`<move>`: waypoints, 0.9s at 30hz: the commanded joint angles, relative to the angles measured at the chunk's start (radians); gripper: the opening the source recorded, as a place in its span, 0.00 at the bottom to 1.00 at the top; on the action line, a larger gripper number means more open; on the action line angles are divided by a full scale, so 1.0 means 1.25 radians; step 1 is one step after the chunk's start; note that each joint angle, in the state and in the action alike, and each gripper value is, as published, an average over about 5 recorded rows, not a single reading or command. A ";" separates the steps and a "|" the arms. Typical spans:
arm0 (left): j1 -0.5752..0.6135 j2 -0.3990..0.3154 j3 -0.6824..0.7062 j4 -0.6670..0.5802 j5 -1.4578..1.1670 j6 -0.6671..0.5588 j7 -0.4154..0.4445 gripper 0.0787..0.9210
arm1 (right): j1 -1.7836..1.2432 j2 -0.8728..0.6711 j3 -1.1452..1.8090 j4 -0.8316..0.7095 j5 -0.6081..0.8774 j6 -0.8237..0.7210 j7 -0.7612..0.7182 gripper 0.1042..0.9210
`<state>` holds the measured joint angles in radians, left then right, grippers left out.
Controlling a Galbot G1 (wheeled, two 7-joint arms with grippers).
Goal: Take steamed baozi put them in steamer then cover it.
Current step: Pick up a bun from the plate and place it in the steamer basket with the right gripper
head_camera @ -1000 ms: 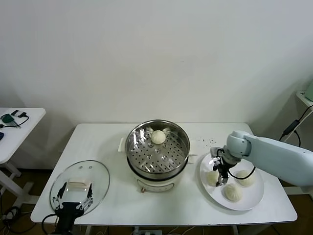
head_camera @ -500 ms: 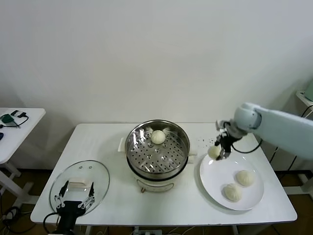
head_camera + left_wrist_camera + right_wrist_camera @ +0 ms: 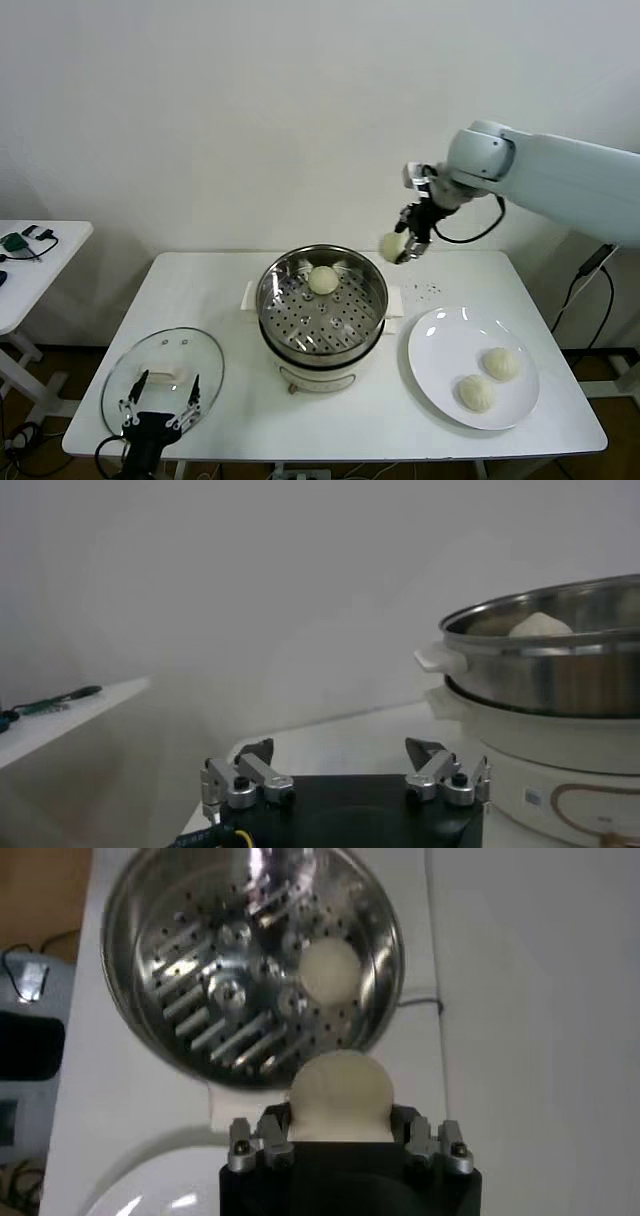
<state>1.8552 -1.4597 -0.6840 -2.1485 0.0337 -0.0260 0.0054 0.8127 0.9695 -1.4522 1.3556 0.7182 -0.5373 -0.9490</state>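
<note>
I need to set this baozi down with my right gripper on the steamer's perforated bottom, toward the glass cover (image 3: 291, 312) (image 3: 235, 938) from the baozi there.
My right gripper (image 3: 403, 243) is shut on a cream-white baozi (image 3: 392, 244), held in the air just right of the steamer's rim; in the right wrist view that baozi (image 3: 341, 1095) fills the space between the fingers. The steel steamer (image 3: 275, 305) stands mid-table with one baozi (image 3: 323, 280) on its perforated floor, also seen from the right wrist (image 3: 331, 969). Two more baozi (image 3: 500, 362) (image 3: 475, 392) lie on the white plate (image 3: 435, 345). The glass cover (image 3: 205, 375) lies flat at front left. My left gripper (image 3: 160, 415) hovers open at the cover's near edge.
A side table (image 3: 20, 275) with small items stands at the far left. In the left wrist view the steamer's rim and white cooker base (image 3: 520, 750) rise close on one side. The table's front edge runs just below the cover and plate.
My right gripper closed on a baozi on the plate, lifted it and carried it up and left toward the steamer. Two baozi stay on the plate. The left arm barely moved.
</note>
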 commanded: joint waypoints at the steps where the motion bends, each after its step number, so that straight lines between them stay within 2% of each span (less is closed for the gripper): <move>1: 0.013 0.001 0.004 -0.014 0.004 -0.001 0.003 0.88 | -0.015 0.179 -0.005 0.007 0.078 -0.052 0.073 0.67; 14: 0.001 0.002 0.004 -0.014 0.011 0.004 0.005 0.88 | -0.153 0.357 -0.003 -0.111 0.058 -0.061 0.107 0.67; 27: -0.009 0.003 -0.009 0.003 0.003 0.003 0.003 0.88 | -0.216 0.367 -0.008 -0.154 -0.007 -0.051 0.095 0.67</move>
<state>1.8449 -1.4551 -0.6944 -2.1474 0.0383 -0.0227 0.0094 0.6010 1.3736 -1.4611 1.2030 0.7444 -0.5973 -0.8337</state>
